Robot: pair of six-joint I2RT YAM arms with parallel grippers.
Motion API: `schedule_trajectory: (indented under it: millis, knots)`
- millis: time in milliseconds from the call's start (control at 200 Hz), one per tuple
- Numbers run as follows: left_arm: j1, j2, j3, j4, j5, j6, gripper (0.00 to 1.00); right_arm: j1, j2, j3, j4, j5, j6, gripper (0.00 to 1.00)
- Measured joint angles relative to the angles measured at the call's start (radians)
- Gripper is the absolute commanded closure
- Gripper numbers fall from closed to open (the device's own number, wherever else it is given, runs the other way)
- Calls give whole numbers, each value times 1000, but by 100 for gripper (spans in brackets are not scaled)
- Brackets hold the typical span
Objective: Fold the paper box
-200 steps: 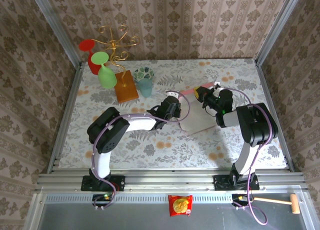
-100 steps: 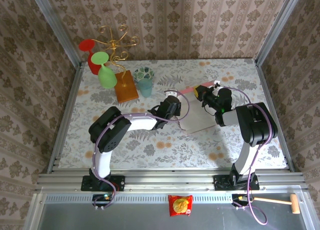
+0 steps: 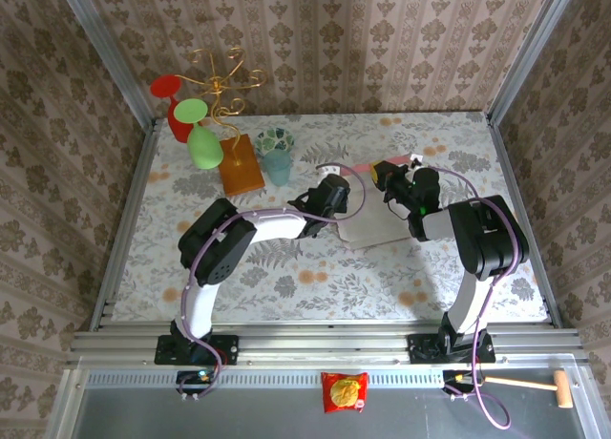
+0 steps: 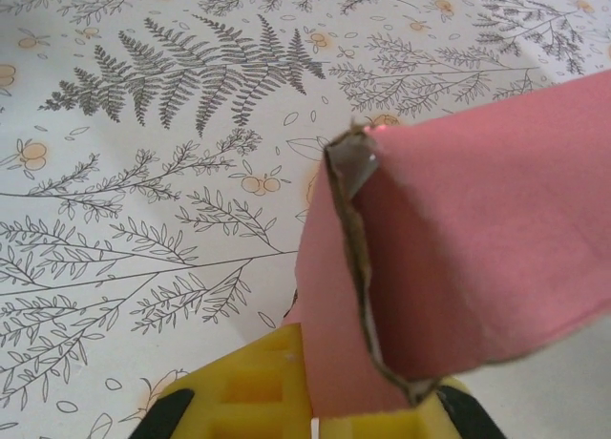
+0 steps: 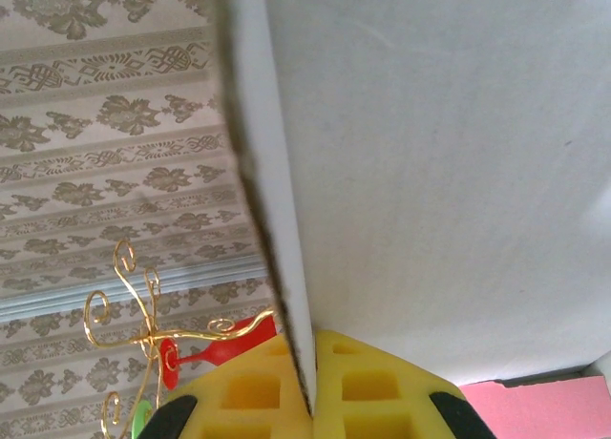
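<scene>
I have only the edge of the pink flap between my left gripper's fingers, so I will open it and grip the flap's corner [image 4: 355, 155] deeper before moving the paper box.
The paper box [image 3: 370, 227] lies mid-table between both arms, white reverse side up, a pink strip showing at its far edge. My left gripper [image 3: 336, 197] is shut on its left flap; in the left wrist view the pink paper box [image 4: 458, 258] rises bent from between the yellow pads [image 4: 243, 386] of the left gripper [image 4: 320, 401]. My right gripper [image 3: 384, 177] is shut on the far right part. In the right wrist view a white panel of the paper box [image 5: 430, 172] stands edge-on, pinched in the right gripper [image 5: 313, 391].
At the back left stand an orange-brown block [image 3: 241, 164], a teal cup [image 3: 278, 166], a patterned bowl [image 3: 275, 138] and a gold rack [image 3: 221, 76] with a red and a green glass. The floral table [image 3: 286, 272] has open room in front.
My left gripper has closed fully on the paper box's left flap and carried it slightly toward the back, and the paper box looks slightly wider. The right gripper has barely moved.
</scene>
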Motion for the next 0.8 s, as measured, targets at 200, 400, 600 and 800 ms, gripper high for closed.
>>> schedule_trajectory:
  millis: [200, 400, 600, 800]
  knots:
    - [-2, 24, 72, -97, -40, -34, 100, 10, 0, 3, -6, 29, 14, 100]
    - [-11, 41, 130, -199, -98, -92, 100, 26, 0, 7, -15, 51, 30, 100]
    - [-9, 41, 126, -192, -103, -109, 87, 33, 0, 20, -37, 56, 30, 100]
    - [36, 71, 95, -158, -36, -103, 74, 44, 0, 20, -43, 30, 30, 100]
